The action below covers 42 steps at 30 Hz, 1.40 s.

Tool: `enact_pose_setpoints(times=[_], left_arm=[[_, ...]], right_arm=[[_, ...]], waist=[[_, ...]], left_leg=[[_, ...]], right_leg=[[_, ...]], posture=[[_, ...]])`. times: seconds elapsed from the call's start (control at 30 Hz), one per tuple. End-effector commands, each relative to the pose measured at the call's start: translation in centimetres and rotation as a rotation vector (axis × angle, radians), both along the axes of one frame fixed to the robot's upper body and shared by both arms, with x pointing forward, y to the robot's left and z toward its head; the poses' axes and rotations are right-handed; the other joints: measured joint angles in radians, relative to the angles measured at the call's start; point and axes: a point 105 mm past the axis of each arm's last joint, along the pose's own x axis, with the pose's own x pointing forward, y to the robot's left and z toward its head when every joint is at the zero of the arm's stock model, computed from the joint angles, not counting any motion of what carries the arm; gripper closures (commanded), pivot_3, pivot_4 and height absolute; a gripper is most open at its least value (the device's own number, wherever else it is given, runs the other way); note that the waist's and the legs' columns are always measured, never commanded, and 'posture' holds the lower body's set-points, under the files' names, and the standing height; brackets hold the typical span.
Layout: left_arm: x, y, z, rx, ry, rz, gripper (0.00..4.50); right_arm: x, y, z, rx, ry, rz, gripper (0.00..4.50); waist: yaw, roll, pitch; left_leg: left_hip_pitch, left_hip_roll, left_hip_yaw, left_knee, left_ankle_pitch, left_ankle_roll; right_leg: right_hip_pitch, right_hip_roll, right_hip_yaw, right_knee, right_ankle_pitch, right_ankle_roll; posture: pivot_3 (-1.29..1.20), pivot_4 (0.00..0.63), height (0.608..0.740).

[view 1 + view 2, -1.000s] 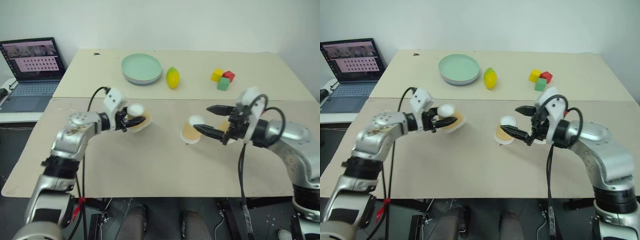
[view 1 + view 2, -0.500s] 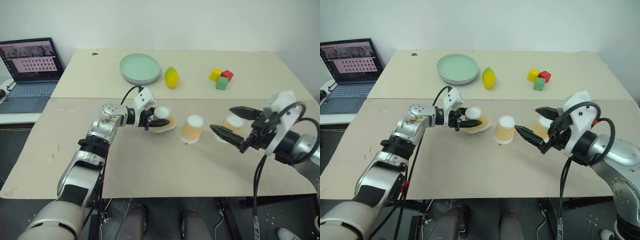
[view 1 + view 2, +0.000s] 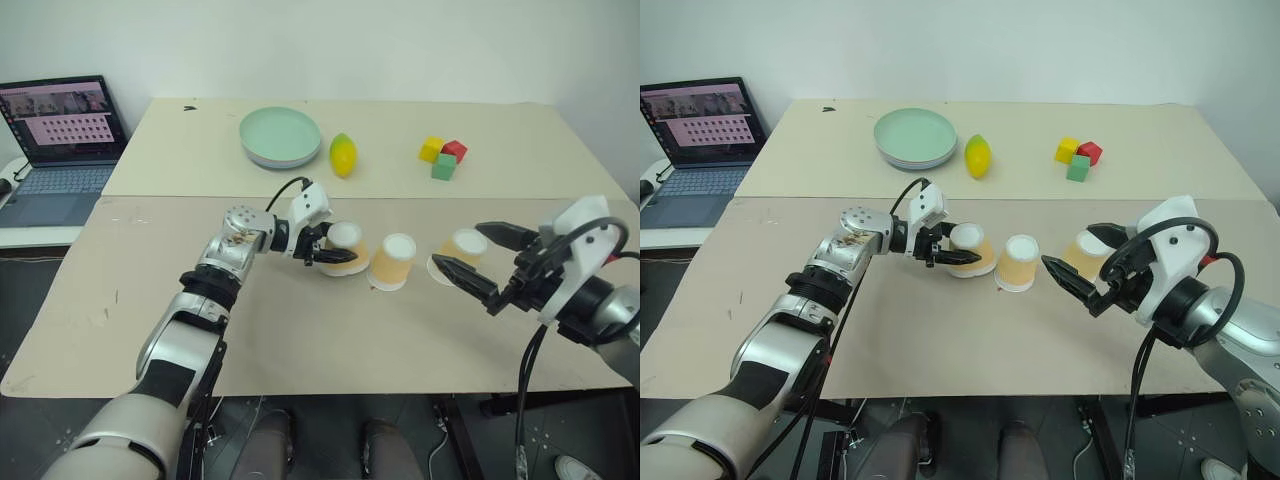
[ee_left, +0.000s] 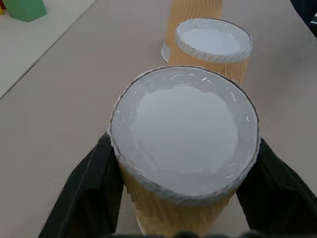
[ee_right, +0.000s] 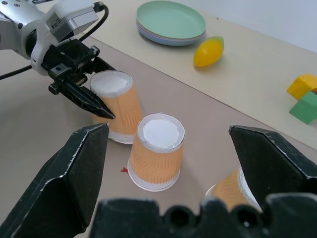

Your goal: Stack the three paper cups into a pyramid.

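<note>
I will close my right gripper on the upper sides of the paper cup (image 3: pixel 463 246) (image 5: pixel 238 188) nearest the coloured blocks, because this cup stands apart from the others.
Three orange-tan paper cups stand upside down in a row on the near table. The left cup (image 3: pixel 350 246) is right beside the middle cup (image 3: pixel 393 263). My left gripper (image 3: pixel 333 248) is just starting to open, one finger on each side of the left cup's upper part, still against its wall. The right cup (image 3: pixel 1086 251) stands straight. My right gripper (image 3: pixel 458 247) hovers wide open just in front of that cup, one finger (image 5: pixel 74 173) on each side of it and not touching it.
On the far table lie green plates (image 3: pixel 282 137), a yellow lemon (image 3: pixel 344 155) and a cluster of coloured blocks (image 3: pixel 445 158). A laptop (image 3: pixel 65 130) stands on a side table at the far left.
My left arm carried its cup rightward and set it down next to the middle cup. My right gripper drew back to the right, away from the middle cup.
</note>
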Motion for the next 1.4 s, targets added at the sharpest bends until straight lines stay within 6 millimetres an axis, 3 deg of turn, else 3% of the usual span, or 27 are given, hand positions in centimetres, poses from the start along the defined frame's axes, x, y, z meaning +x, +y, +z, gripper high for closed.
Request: enact_pose_setpoints(times=[0.03,0.17,0.47,0.6,0.83,0.97,1.03,1.2,1.4], left_arm=[[0.0,-0.3,1.5,-0.006,-0.048,-0.024,0.07],[-0.1,-0.2,1.6,-0.012,-0.022,-0.025,0.07],[0.2,1.3,4.3,-0.044,-0.036,0.002,0.07],[-0.5,2.1,7.4,-0.152,0.009,-0.019,0.07],[0.3,3.2,14.0,-0.386,0.022,0.074,0.07],[-0.5,3.0,16.7,-0.473,0.032,0.054,0.07],[-1.1,2.9,17.1,-0.477,0.037,0.032,0.07],[-3.7,2.0,15.0,-0.289,-0.020,-0.086,0.07],[-3.9,1.3,13.8,-0.230,-0.059,-0.085,0.07]], right_arm=[[-0.4,-0.1,1.3,-0.016,-0.070,-0.007,0.00],[-0.3,0.0,1.2,-0.016,-0.063,-0.001,0.00],[0.2,0.1,1.0,-0.012,-0.053,0.016,0.00],[0.4,0.3,0.7,-0.011,-0.046,0.025,0.00],[0.7,0.1,0.3,-0.014,-0.026,0.027,0.00],[0.9,-1.3,-0.6,-0.027,0.016,-0.018,0.00],[0.7,-1.9,-1.1,-0.035,0.034,-0.031,0.00],[0.3,-5.4,-2.7,-0.054,0.083,-0.142,0.00],[0.6,-7.1,-3.4,-0.048,0.078,-0.189,0.00]], waist=[[0.000,0.000,0.000],[0.000,0.000,0.000],[-0.002,0.000,0.000],[-0.003,0.000,0.000],[-0.003,0.000,0.000],[-0.003,0.000,0.000],[-0.003,0.000,0.000],[-0.003,0.000,0.000],[-0.008,0.000,0.000]], left_leg=[[0.000,0.000,0.000,0.000,0.000,0.000],[0.000,0.000,0.000,0.000,0.000,0.000],[0.000,0.000,0.000,0.000,0.000,0.000],[0.000,0.000,0.000,0.000,0.000,0.000],[0.000,0.000,-0.001,0.002,0.000,0.000],[0.000,0.000,-0.001,0.001,0.000,0.000],[0.000,0.000,-0.001,0.001,0.000,0.000],[0.000,-0.001,-0.001,0.001,0.000,0.000],[0.006,0.001,-0.001,0.002,0.000,0.000]], right_leg=[[0.000,0.000,0.000,0.000,0.000,0.000],[0.000,0.000,0.000,0.000,0.000,0.000],[0.000,0.000,0.000,0.000,0.000,0.000],[0.000,0.000,0.000,0.000,0.000,0.000],[0.001,0.000,-0.001,0.000,0.000,0.001],[0.001,0.000,-0.001,0.001,0.000,0.001],[0.001,0.000,-0.001,0.001,-0.001,0.001],[0.002,0.000,0.000,0.001,-0.001,0.001],[0.007,0.001,0.000,0.001,0.000,0.001]], posture=[[0.00,0.150,0.740],[0.00,0.150,0.740],[0.00,0.150,0.740],[0.00,0.150,0.740],[0.00,0.150,0.740],[0.00,0.150,0.740],[0.00,0.150,0.740],[0.00,0.150,0.740],[0.00,0.150,0.740]])
